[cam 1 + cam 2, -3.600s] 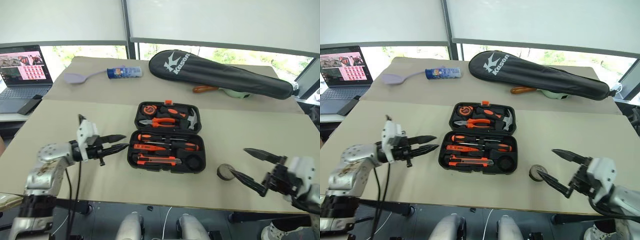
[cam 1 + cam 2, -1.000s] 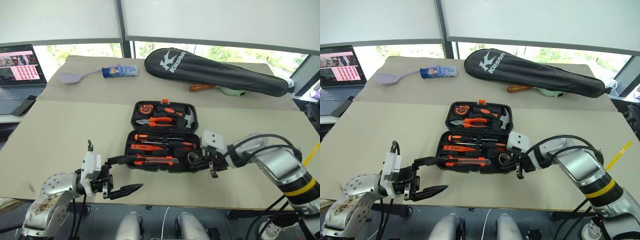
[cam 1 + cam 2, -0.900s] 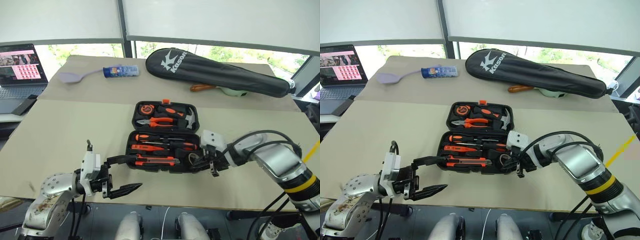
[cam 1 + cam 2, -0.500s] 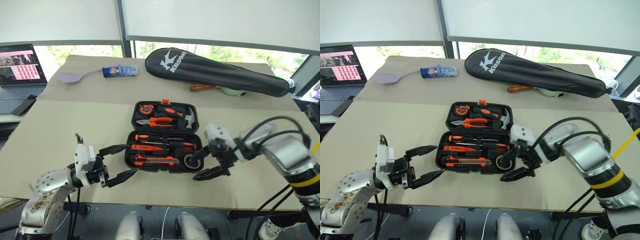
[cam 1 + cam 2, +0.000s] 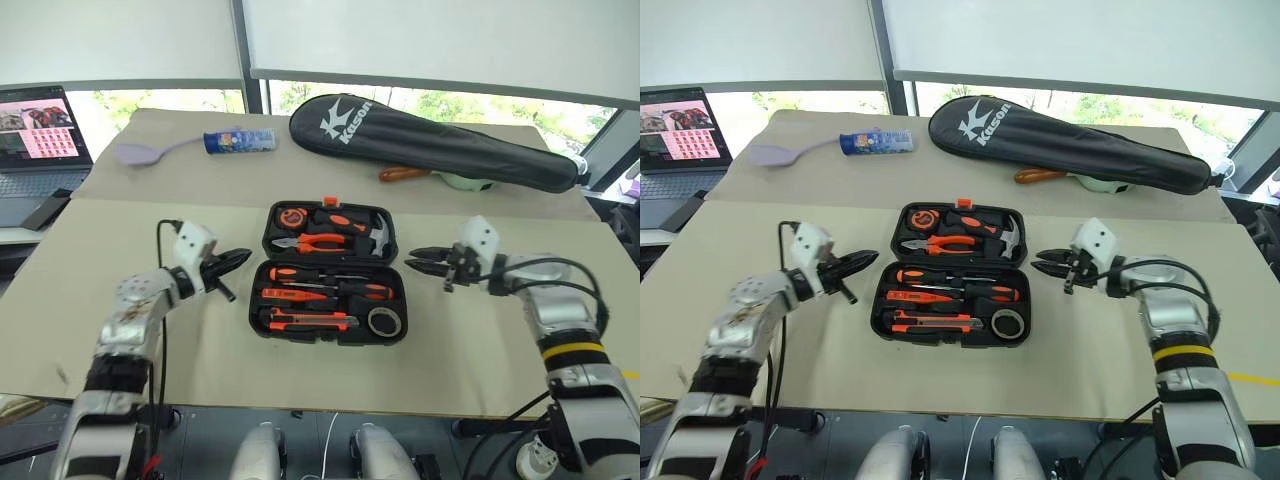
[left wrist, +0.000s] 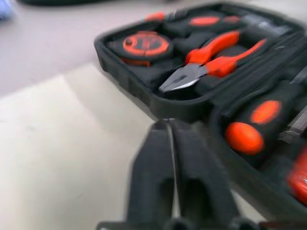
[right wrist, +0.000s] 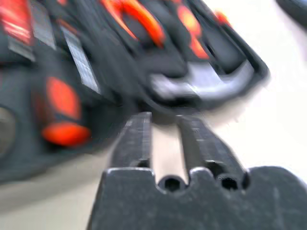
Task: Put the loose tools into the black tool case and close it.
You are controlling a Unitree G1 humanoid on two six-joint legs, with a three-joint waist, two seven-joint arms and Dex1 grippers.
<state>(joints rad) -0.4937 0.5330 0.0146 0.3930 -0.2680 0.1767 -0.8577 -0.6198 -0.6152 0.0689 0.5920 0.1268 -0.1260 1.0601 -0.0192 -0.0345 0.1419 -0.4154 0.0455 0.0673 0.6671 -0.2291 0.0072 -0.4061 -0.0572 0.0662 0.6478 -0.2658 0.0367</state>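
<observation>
My left gripper is shut and my right one is partly open, both empty beside the case's hinge line. They should open and pinch the far half's side edges (image 5: 267, 242) before they fold it over.
The black tool case (image 5: 258, 296) lies open in the middle of the table. Its near half holds two black-and-orange screwdrivers (image 5: 335, 273), the slim orange tester (image 5: 296, 295), the utility knife (image 5: 305, 321) and the grey tape roll (image 5: 384, 321) in the right corner recess. Its far half holds pliers (image 6: 211, 64), a tape measure and a hammer. My left gripper (image 5: 240, 258) is shut and empty, just off the case's left side at the hinge line. My right gripper (image 5: 421, 254) is partly open and empty, a short way off the case's right side, pointing at it.
A long black Kason racket bag (image 5: 430, 140) lies across the back of the table, with an orange handle (image 5: 400, 173) poking out beneath it. A lilac spoon (image 5: 140, 153) and a blue tube (image 5: 240, 140) lie at the back left. A laptop (image 5: 35, 130) stands at the far left.
The tape roll settled flat in the case's right corner recess. My right gripper let it go and drew back right. My left gripper moved up beside the case and shut.
</observation>
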